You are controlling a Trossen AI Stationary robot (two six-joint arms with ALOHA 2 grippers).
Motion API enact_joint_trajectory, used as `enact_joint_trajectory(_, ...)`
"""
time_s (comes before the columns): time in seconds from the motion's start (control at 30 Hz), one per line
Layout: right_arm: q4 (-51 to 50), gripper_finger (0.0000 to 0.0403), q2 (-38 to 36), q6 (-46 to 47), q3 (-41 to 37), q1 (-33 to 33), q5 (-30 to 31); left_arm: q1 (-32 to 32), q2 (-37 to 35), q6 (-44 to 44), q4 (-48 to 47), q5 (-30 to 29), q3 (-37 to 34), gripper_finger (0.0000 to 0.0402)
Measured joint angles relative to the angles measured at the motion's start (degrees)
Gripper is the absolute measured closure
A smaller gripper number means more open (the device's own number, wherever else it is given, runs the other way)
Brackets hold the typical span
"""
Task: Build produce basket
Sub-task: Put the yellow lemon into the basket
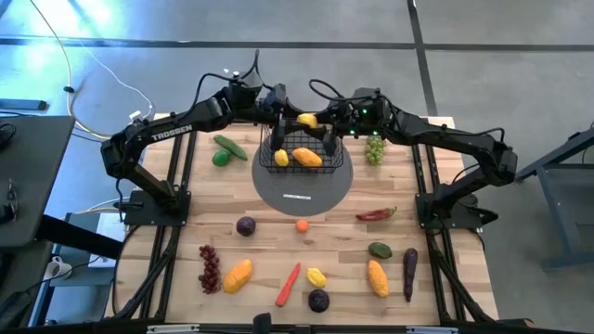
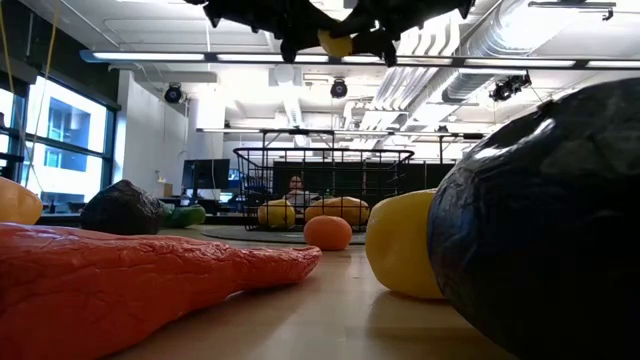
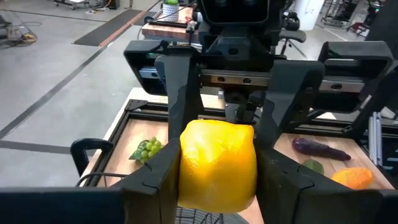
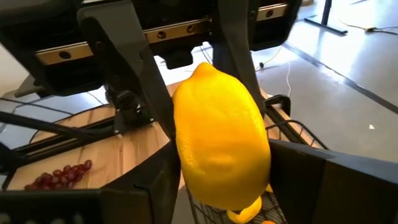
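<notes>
The lemon is hanging from my left gripper above the basket's far rim. It will let go of the lemon inside the wire basket (image 1: 284, 155), next to the orange mango and the two other lemons.
A yellow lemon (image 1: 306, 120) (image 3: 217, 165) (image 4: 221, 137) hangs above the far rim of the black wire basket (image 1: 269, 160) (image 2: 320, 155). The basket stands on a grey round mat (image 1: 316, 190) and holds a lemon (image 1: 281, 158) and an orange mango (image 1: 307, 157). My left gripper (image 1: 293, 118) (image 3: 217, 193) reaches in from the table's left and is shut on the hanging lemon. My right gripper (image 1: 325, 122) (image 4: 224, 193) faces it from the right, its fingers close on either side of the same lemon. My left gripper pinches the lemon's two opposite sides (image 3: 186, 180) between its two fingers. The fingers (image 3: 152, 180) come nearly level from the table's left. The lemon is lifted clear, above the basket. My right gripper: I cannot tell whether its fingers (image 4: 305, 180) touch the lemon.
Loose produce lies on the wooden table: cucumber (image 1: 230, 146), green grapes (image 1: 375, 148), red chili (image 1: 376, 214), plum (image 1: 246, 225), red grapes (image 1: 211, 267), carrot (image 1: 289, 285), mangoes (image 1: 238, 276) (image 1: 377, 277), eggplant (image 1: 409, 274). Both arms cross above the table's far half.
</notes>
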Motion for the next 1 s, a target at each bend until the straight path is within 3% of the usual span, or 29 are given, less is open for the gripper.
enact_joint_trajectory(0.23,-1.0,0.0134,0.0,1.2,0.0,-0.1,0.9,-0.1,0.0,0.4,-3.6,-3.2,0.0,0.0254)
enact_joint_trajectory(0.33,-1.6,0.0115,-0.1,1.0,0.0,-0.1,3.9,0.3,0.0,2.2,-7.1,-6.3,0.0,0.0255)
enact_joint_trajectory(0.47,-2.9,0.0111,-0.2,-0.6,0.0,-0.1,7.0,0.7,0.0,4.4,-13.2,-12.3,0.0,0.0254)
enact_joint_trajectory(0.77,-5.0,0.011,-0.2,-1.1,0.0,-0.1,7.1,1.2,0.0,6.5,-25.5,-23.3,0.0,0.0253)
enact_joint_trajectory(1.0,-6.6,0.011,-0.2,-1.2,0.0,-0.1,8.6,0.2,1.2,7.1,-27.7,-29.5,-0.1,0.0255)
